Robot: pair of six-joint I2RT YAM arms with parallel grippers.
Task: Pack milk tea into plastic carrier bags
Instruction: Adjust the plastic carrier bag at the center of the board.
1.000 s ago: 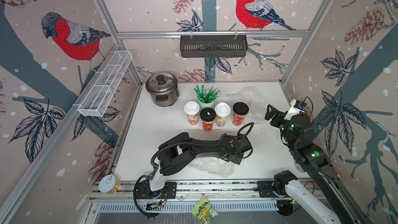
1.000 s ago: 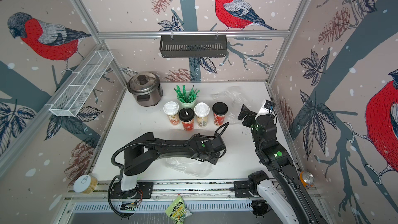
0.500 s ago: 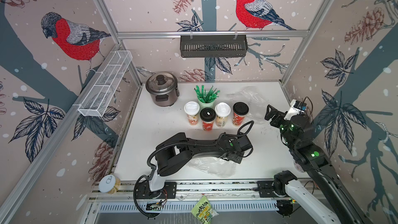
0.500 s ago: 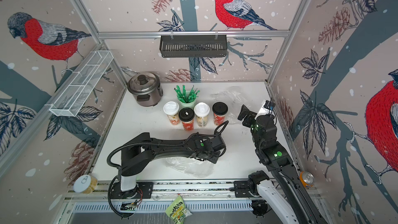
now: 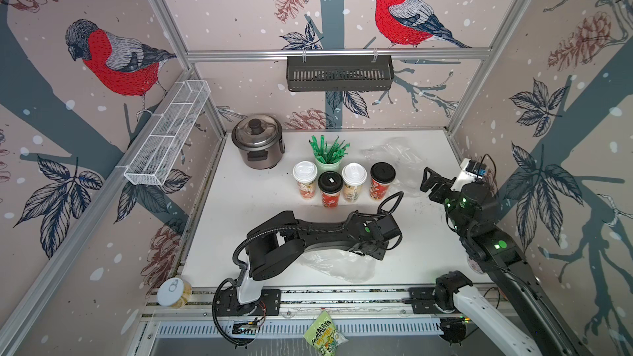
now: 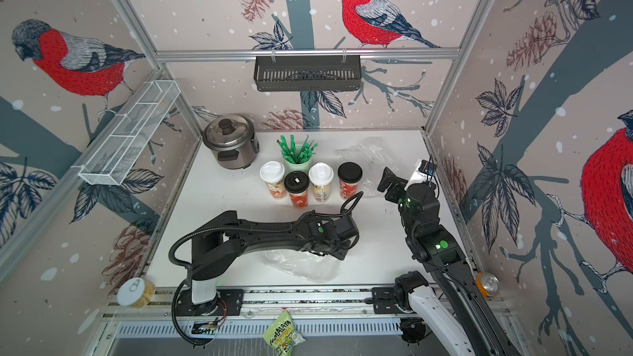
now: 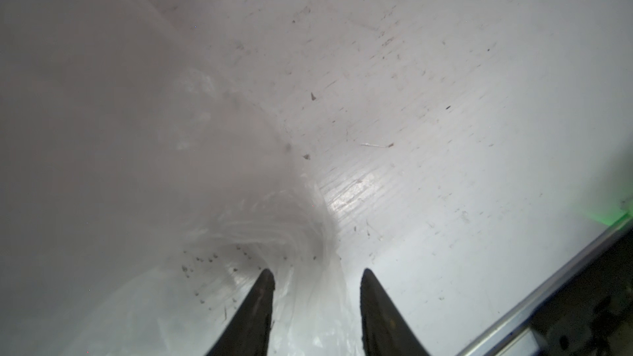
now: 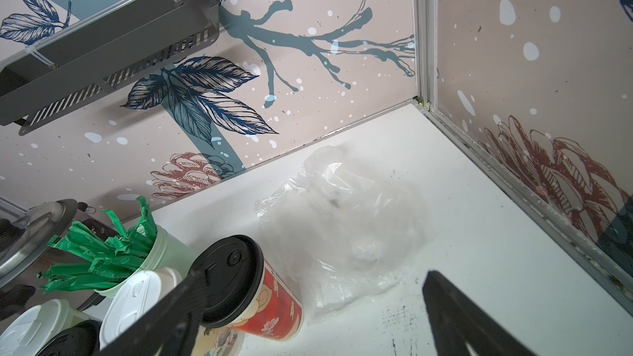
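The plastic carrier bag is lying flat and crumpled, so my left gripper will pinch its loose film (image 7: 310, 283) and raise it before my right gripper brings a cup.
Four milk tea cups stand in a row at mid-table in both top views: white lid (image 5: 305, 179), black lid (image 5: 330, 188), white lid (image 5: 354, 181), black lid (image 5: 382, 179). One clear plastic carrier bag (image 5: 337, 263) lies crumpled by the front edge. My left gripper (image 5: 371, 251) points down at its right end. In the left wrist view that gripper (image 7: 317, 270) is open, with loose bag film (image 7: 239, 227) lying between the fingers. A second bag (image 5: 394, 159) lies at the back right. My right gripper (image 8: 315, 273) hangs open near it, beside the red black-lidded cup (image 8: 270, 303).
A rice cooker (image 5: 258, 142) and a pale green cup of green straws (image 5: 329, 157) stand behind the cups. A wire basket (image 5: 168, 131) hangs on the left wall and a black shelf (image 5: 339, 73) on the back wall. A tin (image 5: 173, 292) and a snack packet (image 5: 323, 333) lie off the front edge.
The left gripper's jaws have parted over the near bag and the left arm has shifted slightly. The right arm has not moved.
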